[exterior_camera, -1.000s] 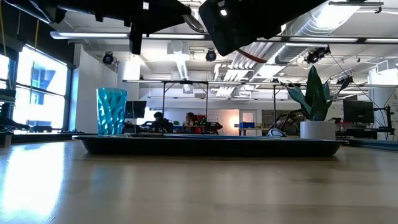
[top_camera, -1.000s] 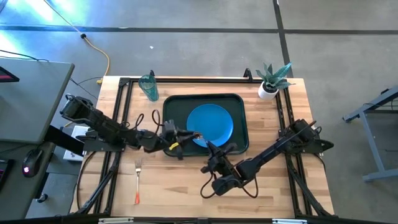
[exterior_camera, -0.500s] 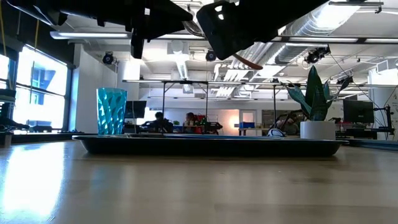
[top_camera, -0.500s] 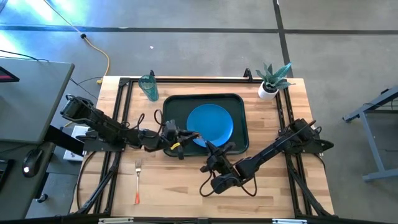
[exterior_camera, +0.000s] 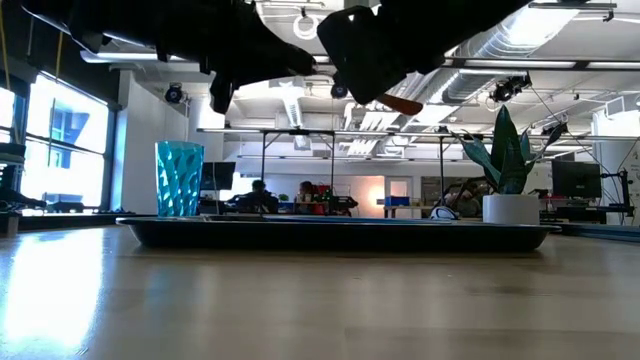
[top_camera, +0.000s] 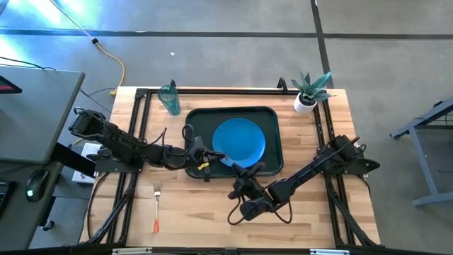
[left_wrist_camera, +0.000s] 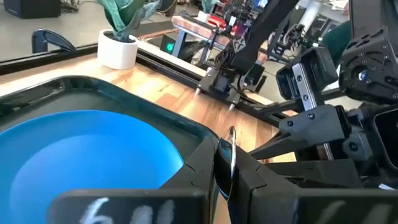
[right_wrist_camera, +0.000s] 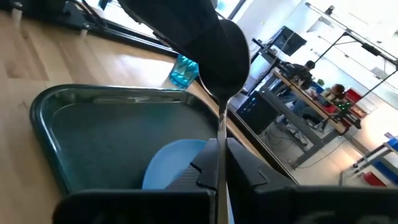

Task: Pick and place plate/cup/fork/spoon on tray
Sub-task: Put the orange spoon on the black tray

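Observation:
The spoon, now in the air above the tray, will leave my left gripper on the tray's wider bare part [top_camera: 205, 134], beside the blue plate.
The spoon [left_wrist_camera: 231, 155] is held in the air between my two grippers, above the near left part of the dark green tray [top_camera: 202, 124]. My left gripper [top_camera: 214, 154] and my right gripper [top_camera: 239, 167] are both shut on it. The blue plate [top_camera: 238, 138] lies flat in the tray. The teal cup [top_camera: 169, 99] stands upright on the table beyond the tray's far left corner. The fork [top_camera: 156, 205] lies flat on the table at the near left. My left gripper pinches the spoon's silver end [left_wrist_camera: 231, 146] between its two fingers, coming level from the table's left. The spoon is lifted clear of the tray. My right gripper pinches the spoon's thin stem [right_wrist_camera: 221, 134] between its two fingers, slanting in from the near right. The orange handle end [exterior_camera: 402, 104] sticks out past the gripper.
A white pot with a green plant [top_camera: 306, 95] stands at the far right corner. Black frame rails [top_camera: 322, 134] run along the table's left and right sides. Bare wood lies in front of the tray, between the fork and my right arm.
Both grippers have stayed over the tray's near left part with the spoon between them and have shifted slightly. In the low view the orange handle end has sunk a little.

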{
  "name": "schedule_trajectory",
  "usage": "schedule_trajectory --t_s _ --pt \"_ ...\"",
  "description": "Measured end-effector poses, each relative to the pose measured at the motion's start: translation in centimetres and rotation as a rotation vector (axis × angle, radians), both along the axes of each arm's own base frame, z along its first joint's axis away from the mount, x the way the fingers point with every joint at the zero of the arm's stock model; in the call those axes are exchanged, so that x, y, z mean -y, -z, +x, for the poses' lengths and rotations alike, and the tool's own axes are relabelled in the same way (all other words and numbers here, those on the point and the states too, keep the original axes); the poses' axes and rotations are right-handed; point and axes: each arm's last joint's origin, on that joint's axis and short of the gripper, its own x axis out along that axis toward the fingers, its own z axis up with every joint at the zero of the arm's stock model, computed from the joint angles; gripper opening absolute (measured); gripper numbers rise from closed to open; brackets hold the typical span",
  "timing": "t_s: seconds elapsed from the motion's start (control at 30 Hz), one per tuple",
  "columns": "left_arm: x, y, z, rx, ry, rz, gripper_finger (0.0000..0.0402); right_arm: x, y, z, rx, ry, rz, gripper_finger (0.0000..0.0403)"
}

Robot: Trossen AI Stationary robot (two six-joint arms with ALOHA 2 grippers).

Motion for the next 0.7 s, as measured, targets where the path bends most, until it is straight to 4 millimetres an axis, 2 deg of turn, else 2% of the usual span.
schedule_trajectory --t_s 0.17,0.33,0.53,0.7 --pt "0.1 0.0 0.0 -0.010 0.021 0.028 0.0005 0.1 0.0 0.1 0.013 -0.007 0.024 0.0019" --pt "-0.2 -0.3 -0.5 -0.068 0.112 0.045 0.0003 -0.1 0.0 0.4 0.066 -0.080 0.168 0.0045" --pt "-1.7 -1.6 -2.5 -0.171 0.092 0.044 0.0003 -0.1 0.1 0.7 0.082 -0.153 0.301 0.0084" --pt "-3.8 -3.4 -4.6 -0.242 0.069 0.031 0.0003 -0.4 0.2 0.7 0.098 -0.185 0.371 0.0109"
